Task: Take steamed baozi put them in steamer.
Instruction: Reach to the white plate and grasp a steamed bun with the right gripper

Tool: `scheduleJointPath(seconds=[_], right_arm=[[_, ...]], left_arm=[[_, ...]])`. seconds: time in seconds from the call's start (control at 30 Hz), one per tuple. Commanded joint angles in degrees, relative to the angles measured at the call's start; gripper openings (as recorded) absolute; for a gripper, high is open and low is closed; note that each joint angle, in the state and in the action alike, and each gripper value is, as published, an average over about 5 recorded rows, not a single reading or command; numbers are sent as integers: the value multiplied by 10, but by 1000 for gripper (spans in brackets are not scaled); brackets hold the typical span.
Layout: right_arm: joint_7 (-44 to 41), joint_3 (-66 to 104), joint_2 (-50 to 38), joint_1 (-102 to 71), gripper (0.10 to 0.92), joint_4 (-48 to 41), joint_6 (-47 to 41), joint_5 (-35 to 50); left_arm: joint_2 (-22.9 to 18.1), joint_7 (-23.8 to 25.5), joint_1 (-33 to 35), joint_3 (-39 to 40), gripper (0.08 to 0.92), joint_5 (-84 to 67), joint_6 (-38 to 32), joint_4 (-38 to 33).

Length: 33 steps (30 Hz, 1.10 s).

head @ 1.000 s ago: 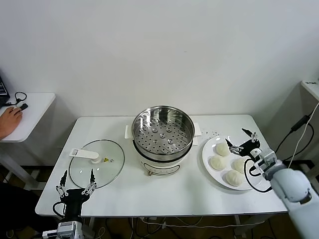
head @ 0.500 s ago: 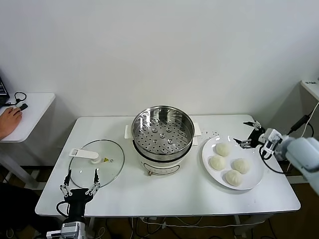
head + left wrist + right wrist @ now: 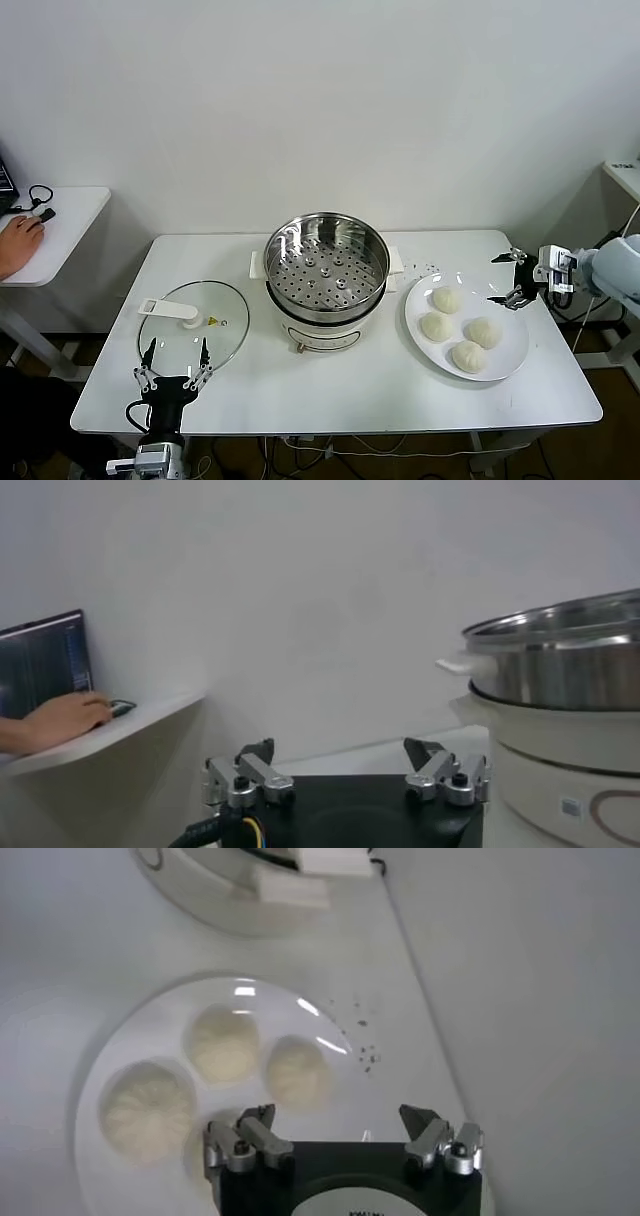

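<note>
The sides of the baozi (image 3: pixel 446 299) (image 3: pixel 298 1074) at the plate's far edge, the one nearest the dark crumbs, will be gripped by my right gripper as it closes around them.
The steamer (image 3: pixel 327 266), a shiny steel pot with a perforated tray on a white base, stands empty at the table's middle. Four off-white baozi (image 3: pixel 447 298) lie on a white plate (image 3: pixel 512 346) to its right. My right gripper (image 3: pixel 508 279) is open and empty, just past the plate's far right rim. In the right wrist view it (image 3: pixel 337 1116) hovers at the plate's edge (image 3: pixel 150 1038), with baozi (image 3: pixel 225 1043) ahead of it. My left gripper (image 3: pixel 175 357) is open and empty by the table's front left edge. In the left wrist view it (image 3: pixel 338 750) faces the blank wall, with the steamer off to the right.
A flat glass lid (image 3: pixel 195 328) lies left of the steamer, just beyond the left gripper. A side table (image 3: pixel 70 205) at far left holds a person's hand (image 3: pixel 20 240) and a laptop (image 3: pixel 40 660). Cables hang past the table's right edge.
My right gripper has drawn back from over the plate toward the table's right edge, still open and empty. My left gripper has shifted slightly rightward and toward the lid.
</note>
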Motion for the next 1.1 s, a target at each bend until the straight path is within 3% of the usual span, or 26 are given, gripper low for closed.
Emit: scheduleJointPath(seconds=[0.03,0.23,0.47,1.1], right_arm=[[-78,-308,59,275,823,-106,47,28],[-103,-402,126,336,823,-172,68,64],[-123,-477,194,366,823,-215,82,48],[-122,-396,283,278,823,-348,98,-25]], left_arm=[[4,2,-1,3,823,2,-1,3],[4,2,-1,7,823,1,0,2],[5,4,-2,9,823,5,-1,6],[0,10,-6,7,823,11,2,9]])
